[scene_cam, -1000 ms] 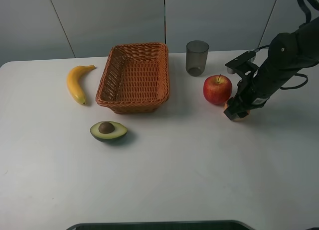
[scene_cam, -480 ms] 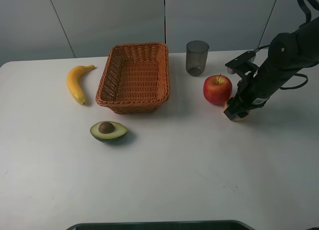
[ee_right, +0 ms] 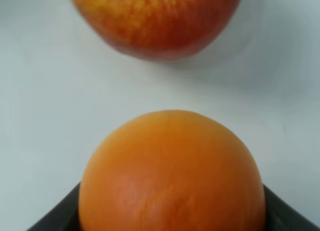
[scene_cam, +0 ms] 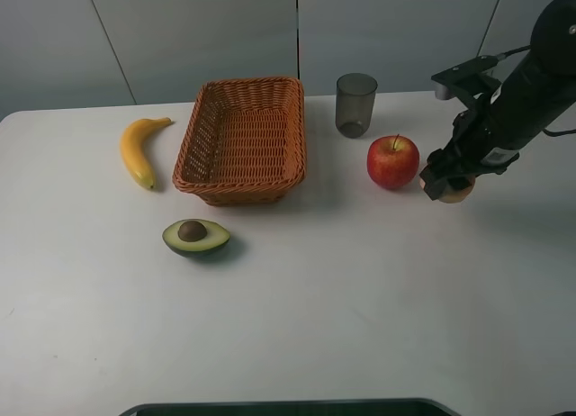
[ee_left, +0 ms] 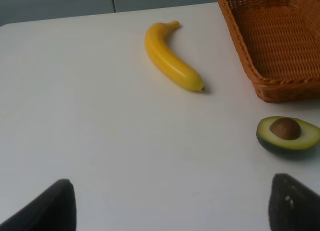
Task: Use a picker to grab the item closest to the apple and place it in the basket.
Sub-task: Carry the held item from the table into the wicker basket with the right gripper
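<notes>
Next, my right gripper lets go of the orange in the front half of the wicker basket (scene_cam: 245, 156), toward the halved avocado. The orange is now held just beside the apple.
A red apple (scene_cam: 392, 161) stands on the white table to the right of the wicker basket (scene_cam: 191, 168). Just right of the apple, my right gripper (scene_cam: 447, 184) is shut on an orange (scene_cam: 458, 194), which it holds a little off the table. The right wrist view shows the orange (ee_right: 170, 176) filling the space between the dark fingers (ee_right: 55, 218), with the apple (ee_right: 155, 21) beyond it. My left gripper (ee_left: 170, 213) is open over bare table, with nothing between its fingertips (ee_left: 50, 206). It is out of the exterior view.
A grey cup (scene_cam: 355, 104) stands behind the apple. A banana (scene_cam: 139, 149) lies left of the basket and a halved avocado (scene_cam: 195, 237) lies in front of it. In the left wrist view the banana (ee_left: 170, 58), the avocado (ee_left: 287, 133) and a basket corner (ee_left: 280, 88) show.
My right arm has risen and shifted to the right with the orange in its grip, away from the spot beside the apple. Nothing else has moved.
</notes>
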Tool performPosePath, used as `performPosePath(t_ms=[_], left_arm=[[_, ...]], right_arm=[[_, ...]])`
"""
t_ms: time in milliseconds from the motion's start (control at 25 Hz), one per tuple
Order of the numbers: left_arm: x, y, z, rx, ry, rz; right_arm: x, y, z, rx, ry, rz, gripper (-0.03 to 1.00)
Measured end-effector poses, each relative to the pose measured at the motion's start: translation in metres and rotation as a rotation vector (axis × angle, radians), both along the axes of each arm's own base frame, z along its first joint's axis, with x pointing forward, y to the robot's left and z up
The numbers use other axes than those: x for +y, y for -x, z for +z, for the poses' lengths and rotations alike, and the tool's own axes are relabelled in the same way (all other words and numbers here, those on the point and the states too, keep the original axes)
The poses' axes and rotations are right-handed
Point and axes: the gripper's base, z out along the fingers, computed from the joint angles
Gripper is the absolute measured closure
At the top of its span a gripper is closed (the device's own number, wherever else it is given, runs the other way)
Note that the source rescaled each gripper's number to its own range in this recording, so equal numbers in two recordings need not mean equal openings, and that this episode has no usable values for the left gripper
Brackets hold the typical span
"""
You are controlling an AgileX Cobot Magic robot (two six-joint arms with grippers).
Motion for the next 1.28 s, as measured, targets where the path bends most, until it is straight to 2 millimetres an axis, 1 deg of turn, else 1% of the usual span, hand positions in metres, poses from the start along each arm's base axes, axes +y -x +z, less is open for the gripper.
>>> performPosePath(t_ms=[120,280,320,400,440,520,720,800,880,960,1120,1280], left_arm=[[0.000,0.000,0.000,0.000,0.000,0.000],[0.000,0.000,0.000,0.000,0.000,0.000],[0.000,0.000,0.000,0.000,0.000,0.000],[0.000,0.000,0.000,0.000,0.000,0.000],[0.000,0.000,0.000,0.000,0.000,0.000],[0.000,0.000,0.000,0.000,0.000,0.000],[0.000,0.000,0.000,0.000,0.000,0.000],[0.000,0.000,0.000,0.000,0.000,0.000],[0.000,0.000,0.000,0.000,0.000,0.000],[0.000,0.000,0.000,0.000,0.000,0.000],[0.000,0.000,0.000,0.000,0.000,0.000],[0.000,0.000,0.000,0.000,0.000,0.000]], right_arm=[[0.016,0.009,0.022,0.005,-0.016,0.011,0.97],[0.054,0.005,0.043,-0.035,-0.053,0.058,0.97],[0.067,0.001,0.048,-0.055,-0.067,0.079,0.97],[0.088,-0.006,0.052,-0.070,-0.085,0.101,0.97],[0.102,-0.012,0.057,-0.088,-0.100,0.116,0.97],[0.124,-0.021,0.055,-0.094,-0.113,0.138,0.97],[0.179,-0.046,0.062,-0.160,-0.164,0.208,0.97],[0.195,-0.055,0.057,-0.169,-0.173,0.223,0.97],[0.210,-0.065,0.058,-0.197,-0.192,0.236,0.97],[0.221,-0.074,0.051,-0.208,-0.201,0.240,0.97],[0.234,-0.085,0.030,-0.215,-0.207,0.240,0.97],[0.240,-0.092,0.002,-0.197,-0.196,0.234,0.97]])
